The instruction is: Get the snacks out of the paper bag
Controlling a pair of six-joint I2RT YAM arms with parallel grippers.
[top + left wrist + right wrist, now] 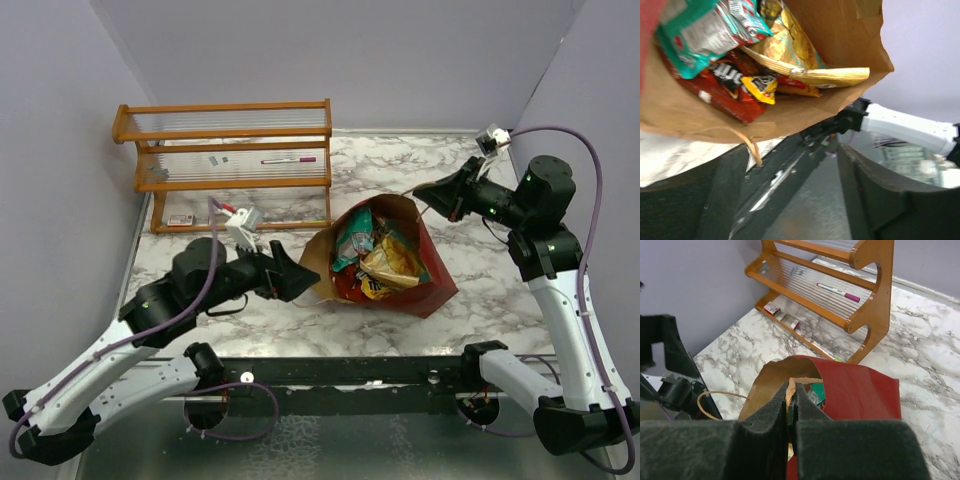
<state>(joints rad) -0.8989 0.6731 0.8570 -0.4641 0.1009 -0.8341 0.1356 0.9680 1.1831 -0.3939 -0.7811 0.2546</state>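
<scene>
The gold packet is beside the red packets in the paper bag. Next, my left gripper should reach into the bag and close on the gold packet's sealed edge (384,280) (815,75).
The paper bag (432,285), dark red outside and tan inside, lies at the table's middle with its mouth open toward the left and up. Snacks fill it: a teal packet (352,240), a gold packet (390,262) and red packets (352,287). My right gripper (425,196) is shut on the bag's twisted handle (790,371) and holds it up. My left gripper (300,278) is open and empty at the bag's left rim. In the left wrist view its fingers (715,200) spread wide below the bag (840,35), with the teal (700,35), gold (795,50) and red (720,92) packets above them.
A wooden rack (230,150) stands at the back left, holding a pink-capped marker (290,160) and small items. A twisted handle loop (752,147) hangs off the bag's lower rim. A black rail (350,372) runs along the near table edge. Walls close in on both sides.
</scene>
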